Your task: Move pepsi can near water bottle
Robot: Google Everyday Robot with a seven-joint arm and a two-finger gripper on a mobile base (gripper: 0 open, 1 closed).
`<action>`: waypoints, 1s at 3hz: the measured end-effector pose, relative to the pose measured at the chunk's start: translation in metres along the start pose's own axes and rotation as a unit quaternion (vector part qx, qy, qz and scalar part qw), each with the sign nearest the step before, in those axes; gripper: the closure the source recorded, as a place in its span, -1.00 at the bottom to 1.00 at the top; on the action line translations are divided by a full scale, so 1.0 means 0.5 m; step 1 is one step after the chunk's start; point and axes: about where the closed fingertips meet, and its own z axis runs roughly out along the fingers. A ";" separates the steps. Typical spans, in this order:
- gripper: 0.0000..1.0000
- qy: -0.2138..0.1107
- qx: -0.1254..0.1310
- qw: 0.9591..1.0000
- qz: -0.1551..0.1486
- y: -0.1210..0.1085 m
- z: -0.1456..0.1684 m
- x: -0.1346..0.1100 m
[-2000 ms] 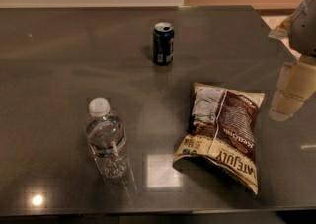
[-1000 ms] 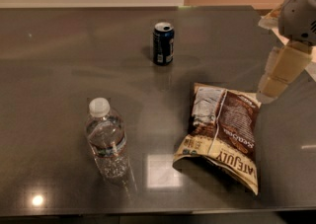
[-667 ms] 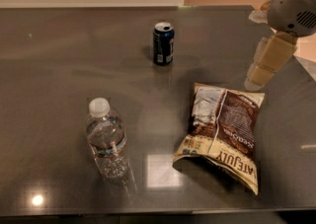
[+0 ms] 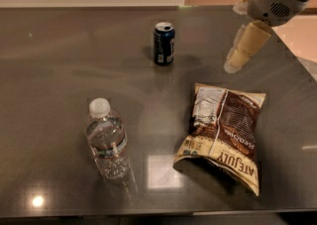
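Observation:
Next, I grip the upper half of the pepsi can [image 4: 164, 37], just below the can's silver top.
The pepsi can [image 4: 164, 43] stands upright at the back middle of the dark table [image 4: 59, 70]. It is navy blue with a silver top. The water bottle [image 4: 106, 142] stands at the front left, clear with a white cap. My gripper [image 4: 237, 60] hangs above the table at the back right, to the right of the can and apart from it. It holds nothing.
A brown-and-cream snack bag [image 4: 225, 132] lies at the front right, between the gripper and the table's front edge. A pale wall runs behind the table. Ceiling lights reflect on the table's front.
My gripper and arm have moved left and toward the back, from the right edge to a spot nearer the can. The can, bottle and bag have not moved.

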 end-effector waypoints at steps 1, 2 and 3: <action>-1.00 -0.026 0.004 1.000 0.010 -0.044 0.049 -0.028; -1.00 -0.051 0.002 0.998 0.028 -0.077 0.102 -0.055; -1.00 -0.072 -0.002 0.996 0.045 -0.109 0.144 -0.081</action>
